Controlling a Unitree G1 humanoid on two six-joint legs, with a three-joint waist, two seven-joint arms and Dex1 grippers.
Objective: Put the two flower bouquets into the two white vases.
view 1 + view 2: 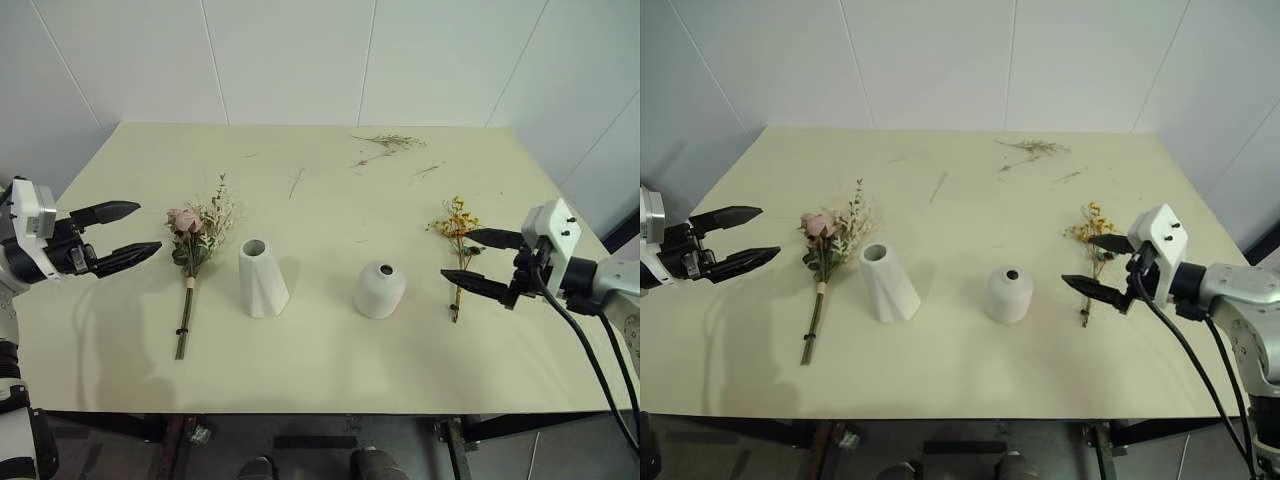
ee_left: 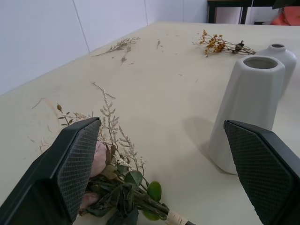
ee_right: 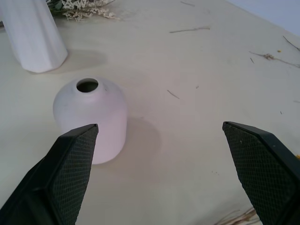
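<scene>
The robot's left gripper needs to close on the pale wrap (image 1: 190, 284) (image 2: 176, 218) around the rose bouquet's stems, below the bouquet's green leaves.
The larger bouquet with pink roses (image 1: 197, 238) lies flat on the table, left of the taller twisted white vase (image 1: 262, 278). The shorter domed white vase (image 1: 380, 290) stands to the right of it. The slim bouquet with yellow flowers (image 1: 456, 222) lies further right, its stem towards the front edge. My left gripper (image 1: 148, 227) is open, hovering left of the rose bouquet and pointing at it. My right gripper (image 1: 455, 253) is open above the yellow bouquet's stem, aimed at the domed vase (image 3: 91, 117). Neither gripper holds anything.
The pale table (image 1: 320, 375) carries loose dried twigs (image 1: 390, 143) near its far edge. White walls stand behind and to the sides. The front edge runs well in front of the vases, with bare surface between them.
</scene>
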